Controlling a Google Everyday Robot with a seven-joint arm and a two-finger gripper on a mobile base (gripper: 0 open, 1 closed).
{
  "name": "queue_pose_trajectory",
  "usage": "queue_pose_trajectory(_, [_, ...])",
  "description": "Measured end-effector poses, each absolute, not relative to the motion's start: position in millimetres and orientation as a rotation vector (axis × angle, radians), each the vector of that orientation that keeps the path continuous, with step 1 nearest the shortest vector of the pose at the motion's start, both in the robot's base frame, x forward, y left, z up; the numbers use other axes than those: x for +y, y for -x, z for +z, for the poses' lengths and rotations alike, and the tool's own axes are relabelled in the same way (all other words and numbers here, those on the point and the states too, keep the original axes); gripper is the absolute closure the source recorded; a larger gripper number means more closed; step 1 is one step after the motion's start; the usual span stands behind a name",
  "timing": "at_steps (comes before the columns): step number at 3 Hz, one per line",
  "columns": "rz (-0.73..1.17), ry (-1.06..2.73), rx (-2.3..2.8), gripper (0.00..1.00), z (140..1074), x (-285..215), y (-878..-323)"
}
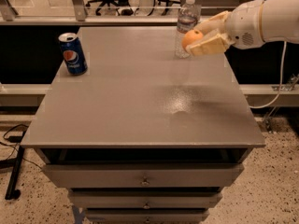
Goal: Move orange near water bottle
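Next, my gripper releases the orange, now in the air beside the bottle, on the grey table top (197, 53), next to the foot of the water bottle.
The orange (190, 38) is held between the cream fingers of my gripper (202, 38), which is shut on it and carries it in the air above the table's far right part. The water bottle (185, 24), clear with a white cap, stands upright on the table just left of and behind the orange, nearly touching it in the view. My white arm (266, 20) reaches in from the right edge.
A blue Pepsi can (73, 53) stands upright at the table's far left. The grey table top (140, 101) sits on a drawer cabinet (145, 181). A glass partition and office chairs lie beyond the far edge. A cable hangs at the right.
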State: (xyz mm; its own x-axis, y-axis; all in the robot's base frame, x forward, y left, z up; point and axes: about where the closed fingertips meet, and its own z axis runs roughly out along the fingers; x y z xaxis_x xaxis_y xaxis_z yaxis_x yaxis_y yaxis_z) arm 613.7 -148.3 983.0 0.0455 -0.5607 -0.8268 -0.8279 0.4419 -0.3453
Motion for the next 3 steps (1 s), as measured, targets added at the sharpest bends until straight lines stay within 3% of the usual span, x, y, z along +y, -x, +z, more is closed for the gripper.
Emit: queue_pose_trajectory(3, [0.322,1.082,1.576,1.00,950,-196,-697])
